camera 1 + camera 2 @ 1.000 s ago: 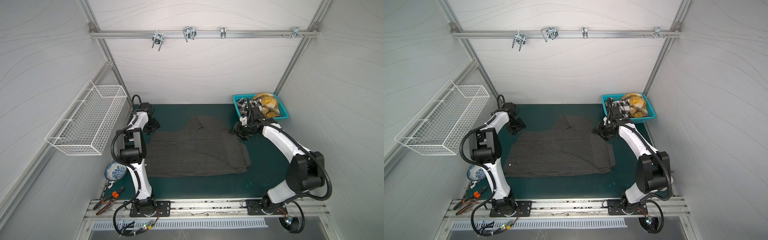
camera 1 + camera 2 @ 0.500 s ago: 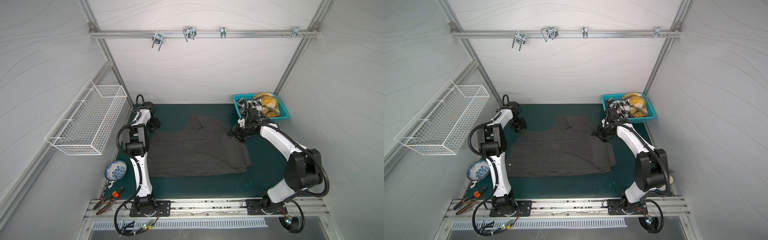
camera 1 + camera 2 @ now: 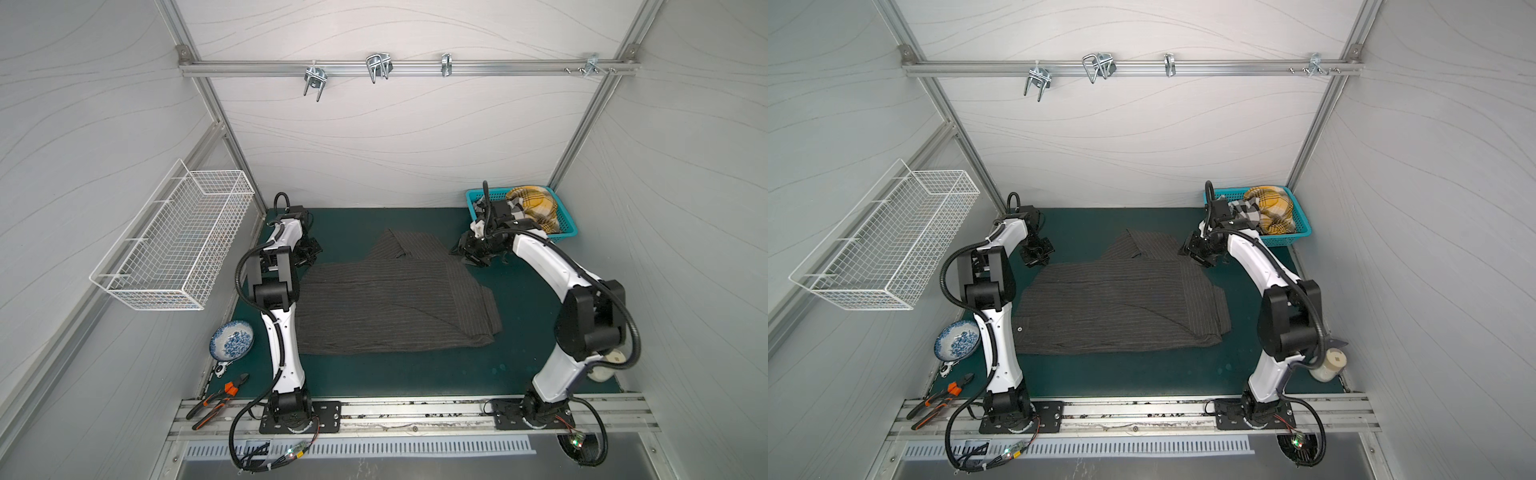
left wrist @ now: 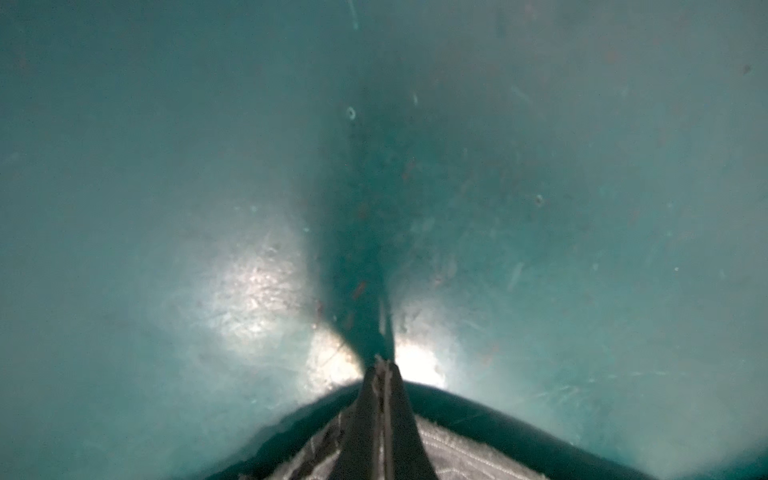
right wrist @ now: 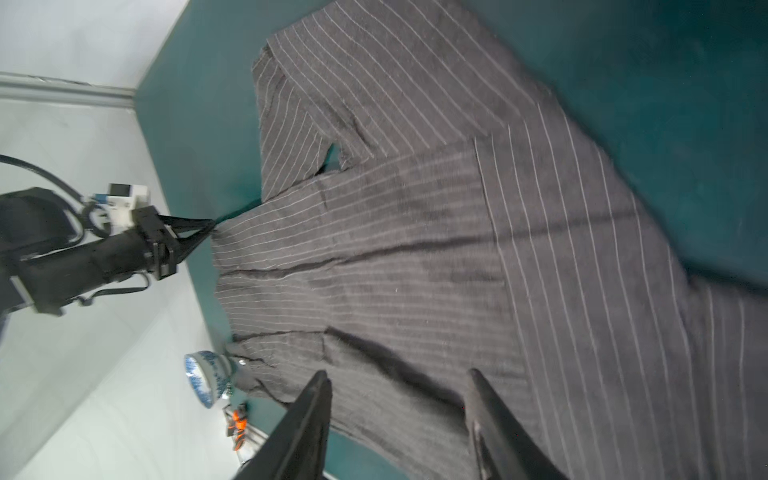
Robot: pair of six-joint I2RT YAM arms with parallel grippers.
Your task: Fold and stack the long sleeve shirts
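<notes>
My right gripper will close on the charcoal shirt's far corner [image 3: 453, 256] [image 5: 593, 156] closest to the teal basket, where the folded sleeve meets the body of the shirt.
A dark charcoal pinstriped shirt [image 3: 395, 303] [image 3: 1121, 307] lies spread on the green mat in both top views. My left gripper [image 3: 309, 259] [image 3: 1040, 259] is at its far left corner. There its fingers [image 4: 382, 365] are shut on the cloth's edge, and the right wrist view shows the pinch [image 5: 210, 228]. At the far right corner, my right gripper [image 3: 465, 253] [image 3: 1192, 251] hovers open just above the shirt [image 5: 415, 249], nothing between its fingers [image 5: 399, 374]. A yellow plaid shirt [image 3: 534, 203] [image 3: 1273, 205] and a black-and-white plaid shirt [image 3: 1246, 210] lie crumpled in the teal basket [image 3: 565, 232].
A white wire basket [image 3: 178, 245] hangs on the left wall. A blue-and-white bowl [image 3: 231, 340] and orange-handled pliers [image 3: 220, 395] lie by the left arm's base. A white cylinder [image 3: 1329, 365] stands behind the right arm's elbow. The teal basket sits in the far right corner.
My left gripper has closed on the shirt's far left corner after shifting slightly toward it. The right gripper has drifted a little along the far right edge, still open.
</notes>
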